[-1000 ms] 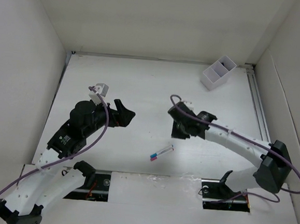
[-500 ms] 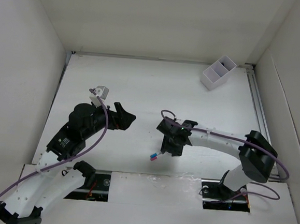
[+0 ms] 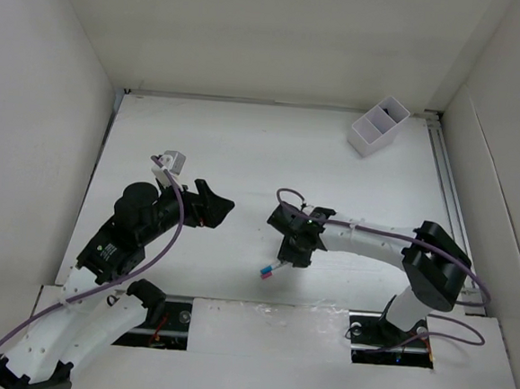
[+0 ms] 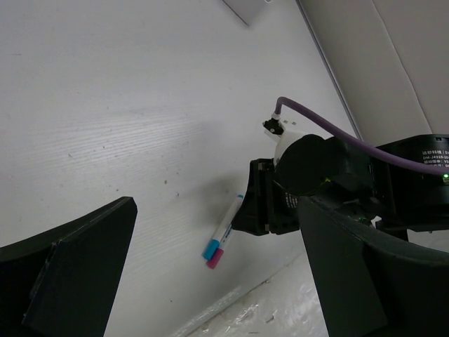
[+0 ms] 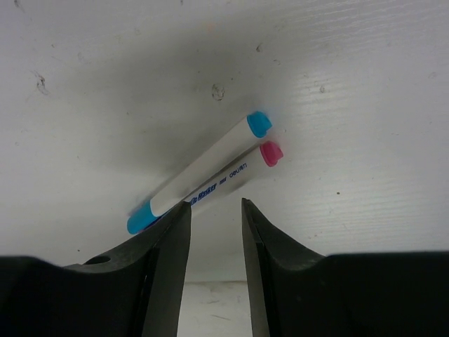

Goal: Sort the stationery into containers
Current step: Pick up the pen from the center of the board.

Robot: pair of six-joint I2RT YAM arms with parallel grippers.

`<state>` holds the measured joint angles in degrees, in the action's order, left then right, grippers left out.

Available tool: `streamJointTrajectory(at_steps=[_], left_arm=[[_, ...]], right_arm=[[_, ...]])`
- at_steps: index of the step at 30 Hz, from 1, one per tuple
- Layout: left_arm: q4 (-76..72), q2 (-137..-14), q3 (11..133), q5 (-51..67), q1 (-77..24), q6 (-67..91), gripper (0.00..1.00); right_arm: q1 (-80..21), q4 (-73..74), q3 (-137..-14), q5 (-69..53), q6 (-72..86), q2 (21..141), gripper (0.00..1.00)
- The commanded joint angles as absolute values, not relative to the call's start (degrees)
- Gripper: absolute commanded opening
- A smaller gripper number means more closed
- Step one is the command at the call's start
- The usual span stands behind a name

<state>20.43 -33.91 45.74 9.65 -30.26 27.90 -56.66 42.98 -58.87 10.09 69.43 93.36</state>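
Note:
Next, I close my right gripper around only the pink-capped pen's body (image 5: 230, 178), because that pen slants under one finger beside the blue-ended pen.
Two thin white pens lie side by side on the table, one with blue ends (image 5: 203, 168) and one with a pink cap (image 5: 235, 173). They show in the top view (image 3: 270, 268) and in the left wrist view (image 4: 223, 237). My right gripper (image 5: 215, 203) hangs right over them, jaws a little apart and empty, its left fingertip (image 5: 181, 210) at the pink-capped pen's barrel. In the top view it (image 3: 293, 249) covers the pens' far ends. My left gripper (image 3: 216, 205) is open and empty, above the table to the left of the pens. The white three-compartment box (image 3: 379, 125) stands at the far right.
White walls close in the table on the left, back and right. A metal rail (image 3: 450, 182) runs along the right edge. The near table edge with its taped strip (image 3: 269, 308) lies just in front of the pens. The box's corner shows in the left wrist view (image 4: 247, 7).
My right arm has swung toward the near left and come down over the two pens. The pens have not moved. My left arm has shifted only slightly.

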Motion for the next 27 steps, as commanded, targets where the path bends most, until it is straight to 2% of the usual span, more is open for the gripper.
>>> streamJointTrajectory(at_steps=[1, 6, 10, 13, 17, 22, 23, 24, 27], left_arm=[[19.2, -33.6, 46.8, 9.7, -30.1, 27.4, 1.0], [19.2, -33.6, 46.8, 9.7, -30.1, 27.4, 1.0], [19.2, -34.1, 46.8, 9.1, -30.1, 27.4, 1.0], [19.2, -34.1, 46.8, 9.1, -30.1, 27.4, 1.0], [19.2, -34.1, 46.8, 8.6, -30.1, 27.4, 1.0], [18.6, -34.1, 46.8, 8.6, -30.1, 27.4, 1.0], [18.6, -34.1, 46.8, 8.6, -30.1, 27.4, 1.0], [18.6, -34.1, 46.8, 8.6, -30.1, 27.4, 1.0], [18.6, -34.6, 46.8, 8.6, -30.1, 27.4, 1.0]], right_arm=[[-56.9, 42.9, -58.5, 13.5, 71.0, 93.2, 0.41], [-56.3, 43.4, -58.4, 14.2, 70.4, 94.4, 0.35], [-55.6, 44.1, -58.4, 15.8, 69.9, 95.8, 0.22], [-55.1, 46.0, -58.4, 17.2, 69.9, 95.8, 0.22], [-54.5, 46.6, -57.8, 17.8, 69.3, 94.5, 0.47], [-53.3, 44.7, -56.8, 17.8, 68.7, 95.1, 0.49], [-52.7, 44.7, -56.8, 17.8, 68.1, 95.8, 0.47], [-52.6, 44.7, -56.2, 17.8, 68.1, 95.8, 0.4], [-51.5, 44.1, -55.6, 17.8, 67.6, 96.3, 0.29]])
